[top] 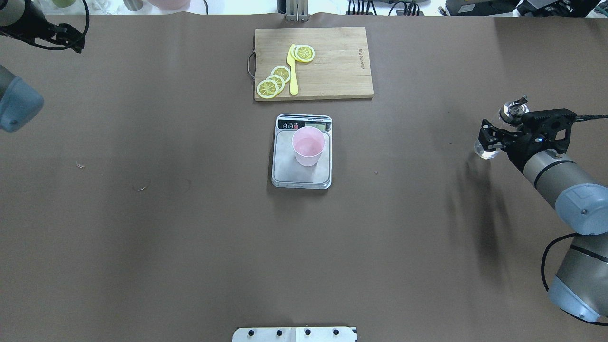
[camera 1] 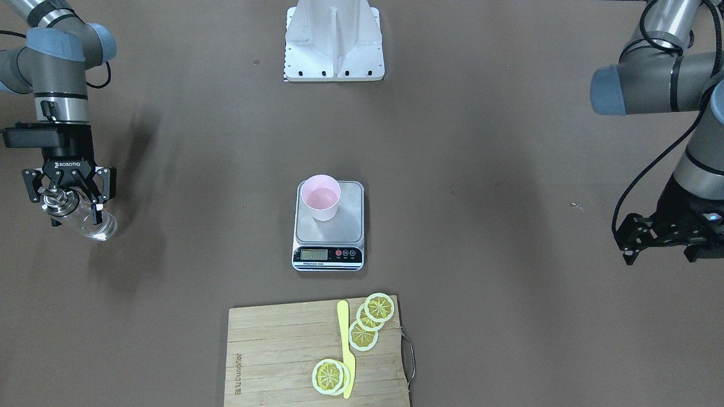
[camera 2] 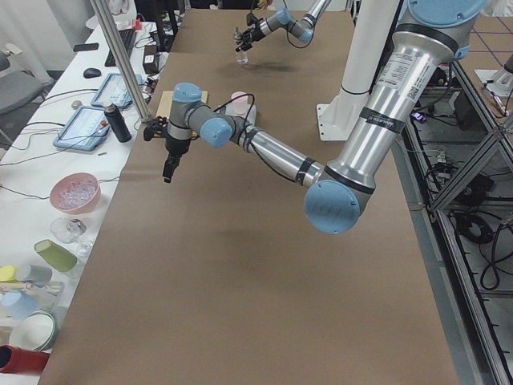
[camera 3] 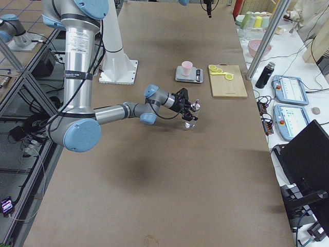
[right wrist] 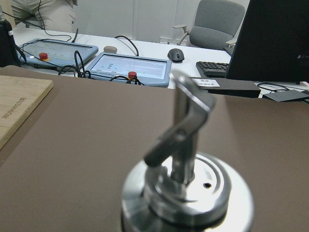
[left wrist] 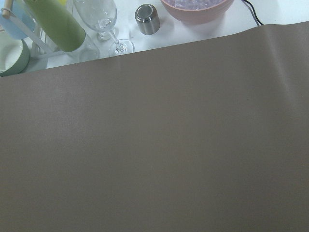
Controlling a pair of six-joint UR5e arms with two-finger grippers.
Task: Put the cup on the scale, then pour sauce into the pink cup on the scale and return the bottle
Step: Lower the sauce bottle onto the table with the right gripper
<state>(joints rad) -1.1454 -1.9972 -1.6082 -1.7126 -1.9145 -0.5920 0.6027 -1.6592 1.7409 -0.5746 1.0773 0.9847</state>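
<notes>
I will release the clear glass bottle from my right gripper on the bare table, far out to the scale's side (camera 1: 112, 228).
The pale pink cup (camera 1: 320, 198) stands upright on the back left part of the scale (camera 1: 346, 226), whose LCD strip faces the front-facing camera. No liquid shows in the cup (top: 308, 146). My right gripper (camera 1: 76, 217) is far out at the table's right side, shut on the clear glass bottle (camera 1: 95, 225) just below its metal spout cap (right wrist: 188, 183). The bottle (top: 484, 149) is upright, at or just above the table; I cannot tell which. My left gripper (camera 1: 659, 254) hangs open and empty far out on the left side.
A wooden cutting board (camera 1: 271, 350) with lemon slices and a yellow knife (camera 1: 346, 350) lies just beyond the scale. The robot's white base (camera 1: 334, 42) is at the near edge. Glasses and a pink bowl (left wrist: 198, 7) stand off the table's far edge.
</notes>
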